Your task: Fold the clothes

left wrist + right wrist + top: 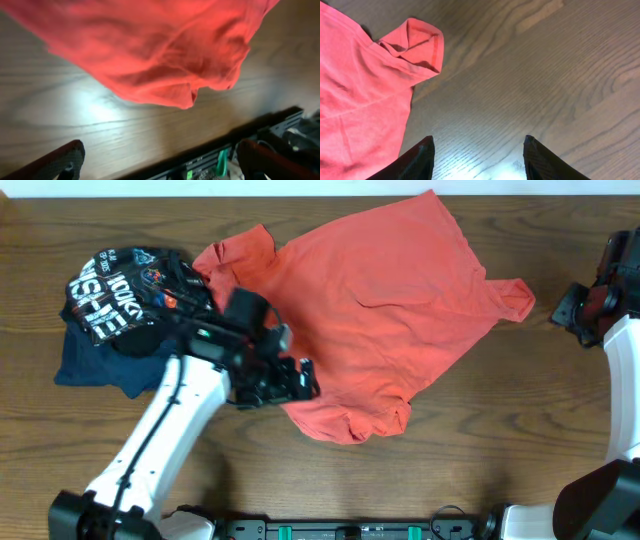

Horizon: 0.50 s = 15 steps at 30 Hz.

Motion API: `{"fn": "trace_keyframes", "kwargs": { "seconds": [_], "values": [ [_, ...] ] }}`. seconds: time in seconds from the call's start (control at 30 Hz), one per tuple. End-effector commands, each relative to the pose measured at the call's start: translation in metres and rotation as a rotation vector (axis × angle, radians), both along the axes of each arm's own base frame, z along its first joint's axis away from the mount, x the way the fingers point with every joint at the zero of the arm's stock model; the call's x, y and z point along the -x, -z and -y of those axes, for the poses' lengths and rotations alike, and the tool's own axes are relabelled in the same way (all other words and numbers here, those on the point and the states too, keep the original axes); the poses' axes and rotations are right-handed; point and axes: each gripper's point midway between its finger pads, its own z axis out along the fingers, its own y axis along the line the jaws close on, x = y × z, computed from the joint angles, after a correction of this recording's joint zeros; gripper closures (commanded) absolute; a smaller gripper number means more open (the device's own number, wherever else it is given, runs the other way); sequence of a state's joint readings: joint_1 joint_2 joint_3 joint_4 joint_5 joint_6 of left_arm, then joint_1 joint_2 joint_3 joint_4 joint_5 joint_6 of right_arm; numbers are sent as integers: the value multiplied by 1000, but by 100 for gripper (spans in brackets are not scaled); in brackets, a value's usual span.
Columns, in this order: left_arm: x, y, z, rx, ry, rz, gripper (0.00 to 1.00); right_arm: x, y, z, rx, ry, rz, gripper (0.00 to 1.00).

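The robot's left gripper will close on the bunched front corner [328,436] [157,98] of the orange-red T-shirt, at the shirt's edge closest to the black rail.
The orange-red T-shirt [385,295] lies spread and rumpled across the middle of the table, back side up, no lettering showing. Its bunched front corner shows in the left wrist view [150,55] and its right sleeve in the right wrist view [417,45]. My left gripper [285,385] is open and empty, over the shirt's front-left edge; its fingers [160,160] stand wide apart above bare wood. My right gripper [578,308] is open and empty at the right edge, just right of the sleeve; its fingers [477,152] hover over bare wood.
A black garment with white lettering [125,290] lies on a navy blue garment [100,360] at the table's left, touching the shirt's left sleeve. The table's front edge and a black rail with green parts [215,162] lie just beyond the left gripper.
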<state>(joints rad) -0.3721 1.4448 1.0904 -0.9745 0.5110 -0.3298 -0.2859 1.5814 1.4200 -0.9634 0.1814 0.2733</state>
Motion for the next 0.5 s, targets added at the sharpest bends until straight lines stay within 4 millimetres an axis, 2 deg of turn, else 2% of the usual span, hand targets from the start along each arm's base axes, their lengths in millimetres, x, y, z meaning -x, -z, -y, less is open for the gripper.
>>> {"fn": "trace_keyframes", "kwargs": {
  "seconds": [0.0,0.2,0.47],
  "values": [
    [23,28,16,-10,-88,-110,0,3,-9,3,26,-4,10,45],
    [43,57,55,6,-107,-98,1,3,-9,3,26,-4,10,44],
    [45,84,61,-117,-303,-14,2,4,-8,3,24,-4,5,44]
  ]
}}
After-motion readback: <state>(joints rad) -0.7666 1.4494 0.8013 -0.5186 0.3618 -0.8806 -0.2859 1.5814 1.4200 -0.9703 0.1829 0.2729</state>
